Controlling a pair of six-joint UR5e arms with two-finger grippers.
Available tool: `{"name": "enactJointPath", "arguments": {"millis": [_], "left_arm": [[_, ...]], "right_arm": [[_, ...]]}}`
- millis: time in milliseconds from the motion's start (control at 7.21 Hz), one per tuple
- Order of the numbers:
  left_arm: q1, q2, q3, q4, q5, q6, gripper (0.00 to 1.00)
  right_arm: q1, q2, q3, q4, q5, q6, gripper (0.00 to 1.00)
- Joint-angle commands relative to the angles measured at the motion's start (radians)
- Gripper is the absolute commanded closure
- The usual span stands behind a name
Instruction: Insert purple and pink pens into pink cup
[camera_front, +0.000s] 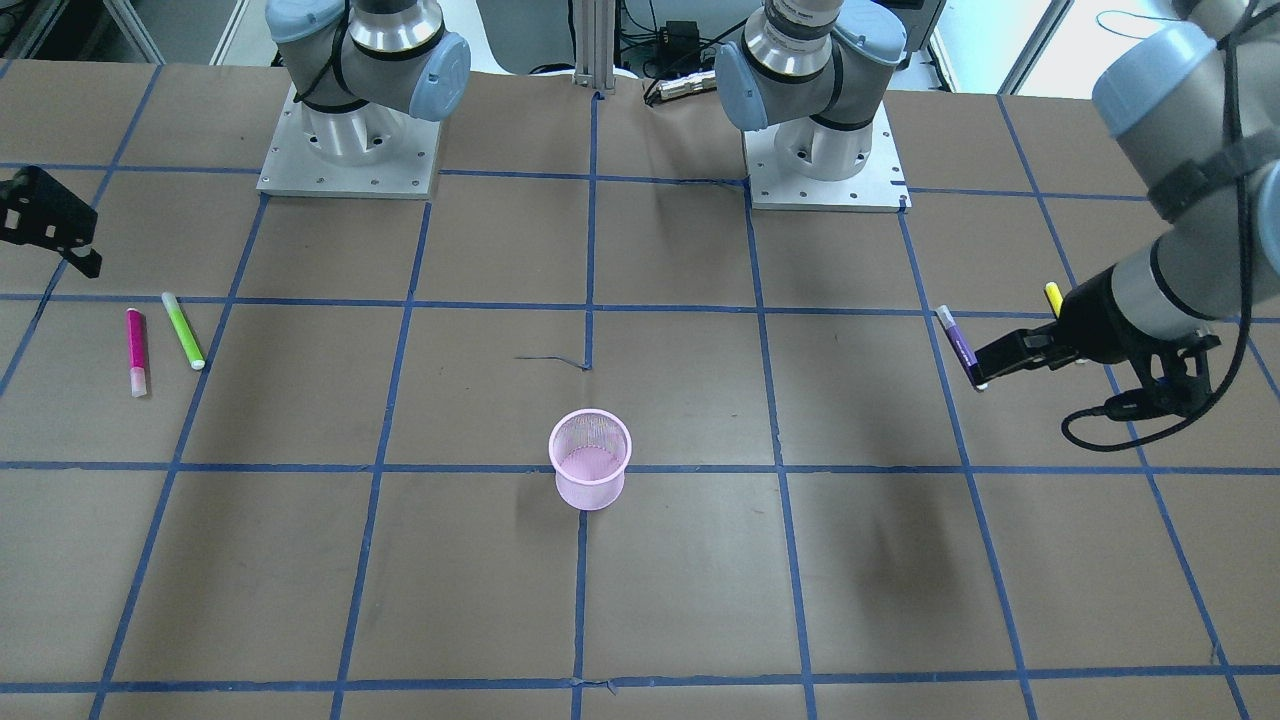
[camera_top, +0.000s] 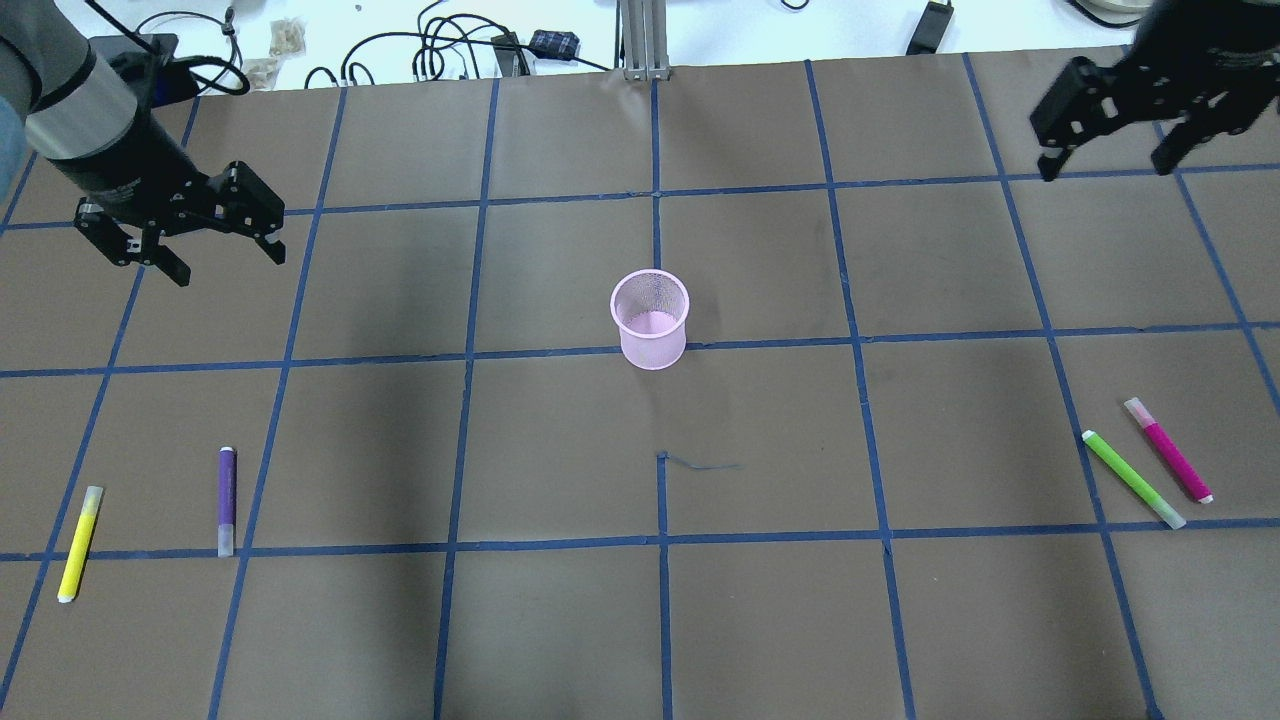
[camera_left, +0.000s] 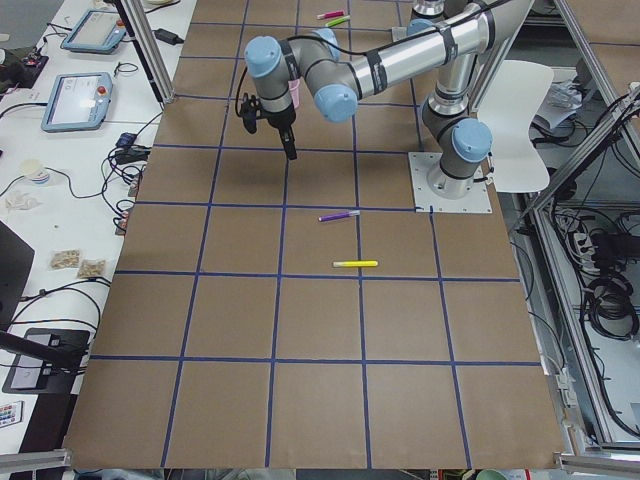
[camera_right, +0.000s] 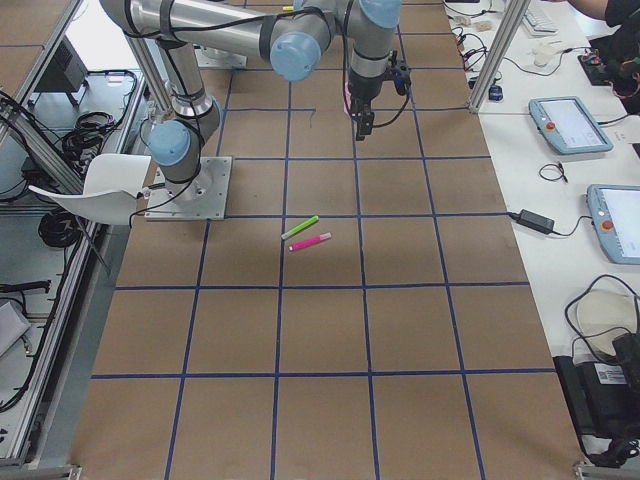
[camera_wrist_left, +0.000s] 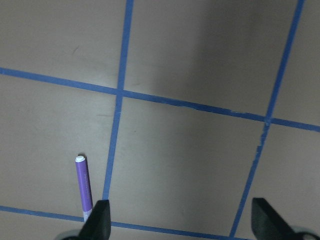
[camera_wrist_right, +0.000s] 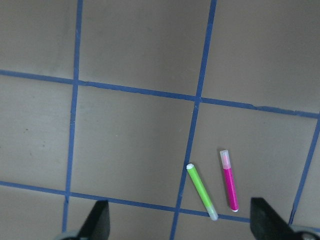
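Observation:
Next, my left gripper should grab the purple pen by its small white end (camera_front: 976, 377) (camera_wrist_left: 81, 164), the end opposite its pale cap.
The pink mesh cup (camera_top: 650, 320) stands upright and empty at the table's middle, also in the front view (camera_front: 590, 460). The purple pen (camera_top: 227, 500) lies flat on the left, next to a yellow pen (camera_top: 80, 543). The pink pen (camera_top: 1167, 462) lies flat on the right. My left gripper (camera_top: 230, 268) is open and empty, hovering beyond the purple pen, which shows in the left wrist view (camera_wrist_left: 84, 187). My right gripper (camera_top: 1105, 168) is open and empty, high at the far right, well beyond the pink pen, which shows in the right wrist view (camera_wrist_right: 229, 180).
A green pen (camera_top: 1133, 478) lies beside the pink pen, close on its inner side. Both arm bases (camera_front: 348, 150) stand at the robot's edge of the table. Blue tape lines grid the brown table top.

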Motion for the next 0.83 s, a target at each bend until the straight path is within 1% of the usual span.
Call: {"name": "enactJointPath", "arguments": {"millis": [0,139,277,416,554,693], "left_arm": [[0.116,-0.120,-0.075,0.109,0.007,0.113,0.00],[0.125,-0.158,-0.112,0.199,0.072,0.124,0.00],[0.130,-0.178,-0.132,0.205,0.117,0.144,0.00],[0.136,-0.182,-0.140,0.202,0.128,0.200,0.00],[0.138,-0.185,-0.150,0.193,0.131,0.210,0.00],[0.136,-0.185,-0.178,0.171,0.122,0.179,0.00]], "right_arm": [[-0.185,-0.002,0.131,-0.146,0.026,-0.324,0.00],[-0.235,0.001,0.218,-0.207,0.052,-0.530,0.00],[-0.340,-0.003,0.319,-0.348,0.083,-0.647,0.00],[-0.421,0.000,0.420,-0.464,0.189,-0.727,0.00],[-0.503,-0.003,0.510,-0.506,0.278,-0.842,0.00],[-0.560,0.003,0.564,-0.523,0.355,-0.861,0.00]]}}
